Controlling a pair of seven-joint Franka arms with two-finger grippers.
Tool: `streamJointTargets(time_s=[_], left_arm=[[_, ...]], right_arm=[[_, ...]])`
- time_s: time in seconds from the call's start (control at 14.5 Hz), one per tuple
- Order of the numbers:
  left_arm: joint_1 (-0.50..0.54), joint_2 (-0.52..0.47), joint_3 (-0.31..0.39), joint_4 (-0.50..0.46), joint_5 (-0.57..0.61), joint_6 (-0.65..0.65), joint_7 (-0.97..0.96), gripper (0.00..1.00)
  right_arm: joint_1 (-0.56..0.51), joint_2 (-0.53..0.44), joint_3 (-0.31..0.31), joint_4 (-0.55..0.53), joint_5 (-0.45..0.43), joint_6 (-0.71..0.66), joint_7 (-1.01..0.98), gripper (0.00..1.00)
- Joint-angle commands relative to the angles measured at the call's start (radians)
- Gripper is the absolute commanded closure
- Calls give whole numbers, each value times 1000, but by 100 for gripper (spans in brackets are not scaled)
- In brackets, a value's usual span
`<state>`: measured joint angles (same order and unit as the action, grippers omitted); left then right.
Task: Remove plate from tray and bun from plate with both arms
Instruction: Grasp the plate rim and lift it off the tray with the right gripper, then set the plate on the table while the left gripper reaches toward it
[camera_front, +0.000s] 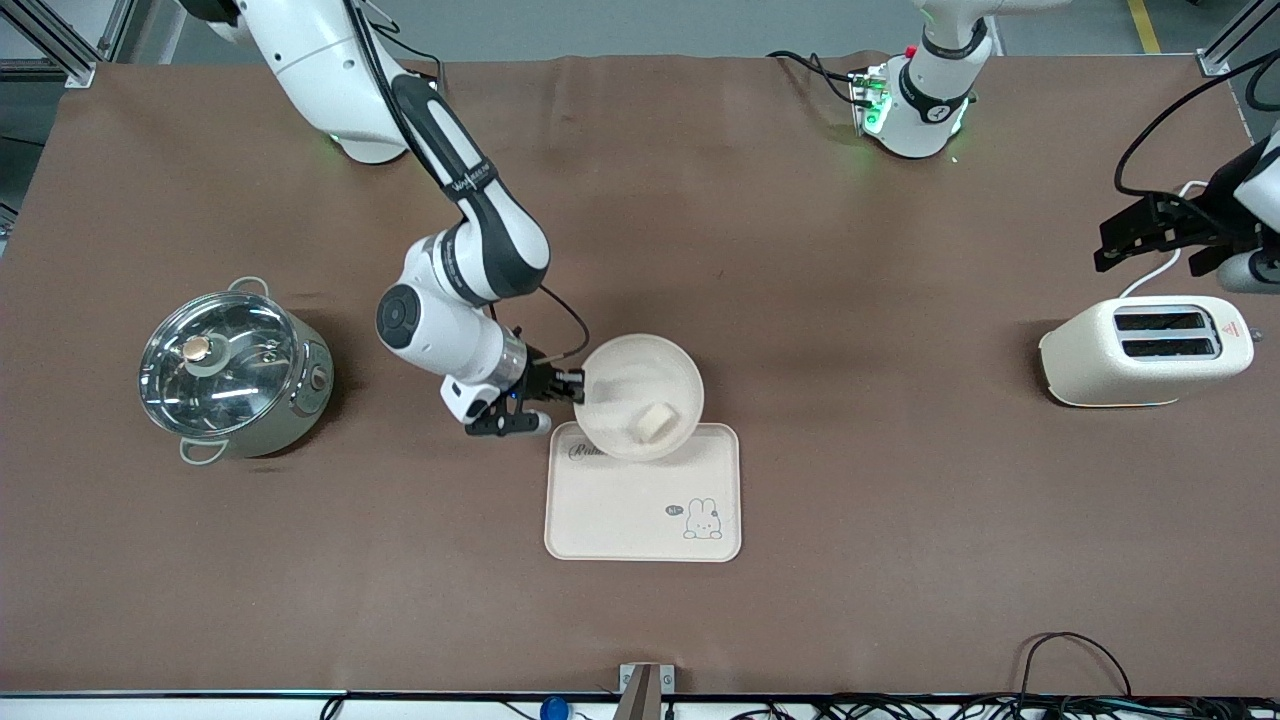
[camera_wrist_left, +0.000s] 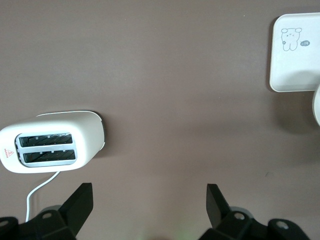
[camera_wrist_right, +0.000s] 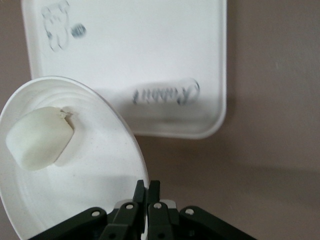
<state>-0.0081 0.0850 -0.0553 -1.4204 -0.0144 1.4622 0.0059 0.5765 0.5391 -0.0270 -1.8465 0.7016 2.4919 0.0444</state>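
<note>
Next, I let go of the plate with my right gripper on the bare table (camera_front: 639, 353) just past the edge of the tray nearest the robots.
My right gripper (camera_front: 578, 385) is shut on the rim of the plate (camera_front: 640, 396) and holds it tilted in the air, over the tray's edge nearest the robots. The bun (camera_front: 655, 420) lies in the plate, toward its lower side. In the right wrist view the fingers (camera_wrist_right: 142, 189) pinch the plate's rim (camera_wrist_right: 131, 145) and the bun (camera_wrist_right: 40, 138) rests inside. The tray (camera_front: 643, 505) with the bunny drawing lies flat on the table; the right wrist view shows it too (camera_wrist_right: 150, 60). My left gripper (camera_front: 1150, 235) is open and empty, hovering over the table near the toaster.
A cream toaster (camera_front: 1146, 350) stands at the left arm's end of the table, also in the left wrist view (camera_wrist_left: 47, 141). A glass-lidded steel pot (camera_front: 232, 370) stands at the right arm's end. A corner of the tray (camera_wrist_left: 295, 52) shows in the left wrist view.
</note>
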Motion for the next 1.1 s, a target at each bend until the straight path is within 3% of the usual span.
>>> streamJointTargets(time_s=[0.0, 0.14, 0.48, 0.55, 0.76, 0.83, 0.97, 1.03], left_arm=[[-13, 30, -3, 3, -13, 9, -6, 0], [-39, 70, -3, 6, -13, 9, -6, 0], [-160, 160, -1, 12, -32, 96, -88, 0], [-186, 171, -1, 12, -33, 116, -156, 0], [-208, 197, -3, 12, -33, 156, -227, 0], [-223, 209, -3, 12, -48, 170, -245, 0], [-275, 242, -1, 11, -64, 231, -335, 0], [-312, 269, -1, 6, -65, 277, -409, 0]], right_arm=[[55, -59, -4, -175, -11, 117, -12, 99], [94, -51, -2, -204, -8, 209, -5, 99], [143, -48, -1, -235, 4, 249, 0, 99], [144, -48, -1, -237, 4, 251, 6, 94], [128, -45, -1, -226, 6, 237, 78, 26], [126, -47, -2, -227, 6, 237, 83, 12], [121, -57, -5, -234, 6, 213, 86, 0], [91, -80, -8, -228, 6, 146, 92, 0]])
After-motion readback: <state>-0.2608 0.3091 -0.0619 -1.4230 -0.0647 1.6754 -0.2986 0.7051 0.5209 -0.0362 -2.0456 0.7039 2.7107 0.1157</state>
